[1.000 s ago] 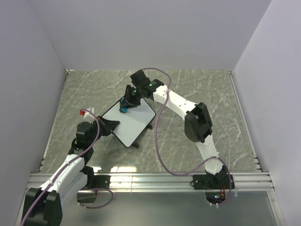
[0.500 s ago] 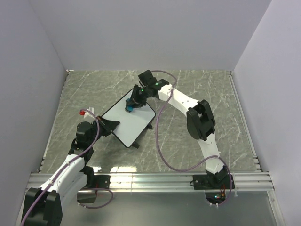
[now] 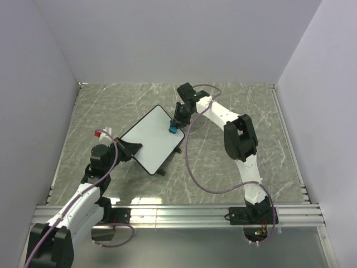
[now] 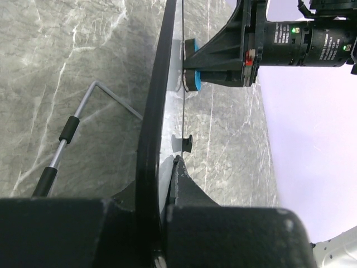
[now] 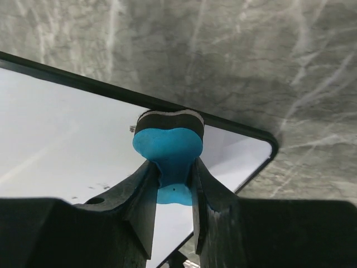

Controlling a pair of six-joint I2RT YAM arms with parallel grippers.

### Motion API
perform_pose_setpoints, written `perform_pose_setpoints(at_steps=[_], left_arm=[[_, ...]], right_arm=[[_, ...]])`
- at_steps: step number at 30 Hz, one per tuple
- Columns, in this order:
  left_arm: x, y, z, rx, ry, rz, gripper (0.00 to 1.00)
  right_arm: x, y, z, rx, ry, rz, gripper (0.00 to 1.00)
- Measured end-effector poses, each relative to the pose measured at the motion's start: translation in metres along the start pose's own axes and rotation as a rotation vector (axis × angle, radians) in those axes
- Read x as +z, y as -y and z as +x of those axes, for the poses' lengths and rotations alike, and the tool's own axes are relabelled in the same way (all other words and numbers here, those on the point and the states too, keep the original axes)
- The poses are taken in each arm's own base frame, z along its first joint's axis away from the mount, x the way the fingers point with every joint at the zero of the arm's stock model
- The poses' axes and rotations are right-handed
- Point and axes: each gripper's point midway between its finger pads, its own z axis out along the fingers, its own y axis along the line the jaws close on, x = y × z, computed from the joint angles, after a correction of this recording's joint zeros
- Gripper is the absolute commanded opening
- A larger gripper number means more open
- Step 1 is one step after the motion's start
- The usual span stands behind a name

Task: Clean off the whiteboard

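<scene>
Next, I release the blue eraser from my right gripper on the marble table [image 3: 214, 156] between the whiteboard and its arm's black elbow.
The whiteboard [image 3: 149, 140] is a white board in a thin black frame, held tilted over the marble table. My left gripper [image 3: 131, 149] is shut on its near left edge. In the left wrist view the board is edge-on [image 4: 159, 100] between my left gripper's [image 4: 163, 174] jaws. My right gripper [image 3: 175, 119] is shut on the blue bow-shaped eraser [image 3: 173, 128], whose pad is at the board's right corner. In the right wrist view the eraser [image 5: 167, 146] presses by the rounded corner of the board [image 5: 61, 128], between my right gripper's [image 5: 170, 167] jaws. Faint specks [image 5: 99, 186] show on the white surface.
A small red object [image 3: 100, 133] sits on my left gripper's wrist, left of the board. A thin metal rod with a black sleeve [image 4: 67, 131] shows under the board in the left wrist view. Grey walls close in the table on three sides.
My right gripper has carried the eraser rightward along the board's far part, from near the far-left edge to the right corner. The left gripper and the board have not moved.
</scene>
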Motion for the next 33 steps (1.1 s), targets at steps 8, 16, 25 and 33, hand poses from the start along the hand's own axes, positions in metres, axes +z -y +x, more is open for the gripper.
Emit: perform_pose_setpoints(at_steps=[8, 16, 25, 33], left_arm=[[0.0, 0.0, 0.0, 0.007, -0.001, 0.001, 0.0], [0.0, 0.0, 0.001, 0.01, -0.002, 0.001, 0.0], [-0.001, -0.001, 0.001, 0.004, -0.005, -0.002, 0.0], [-0.001, -0.001, 0.001, 0.002, -0.005, -0.003, 0.0]], right_arm=[[-0.002, 0.005, 0.006, -0.025, 0.031, 0.048, 0.0], [-0.016, -0.066, 0.026, -0.138, 0.05, -0.007, 0.0], [-0.023, -0.105, 0.051, -0.165, 0.016, -0.107, 0.0], [-0.015, -0.064, 0.044, -0.115, -0.003, -0.079, 0.0]])
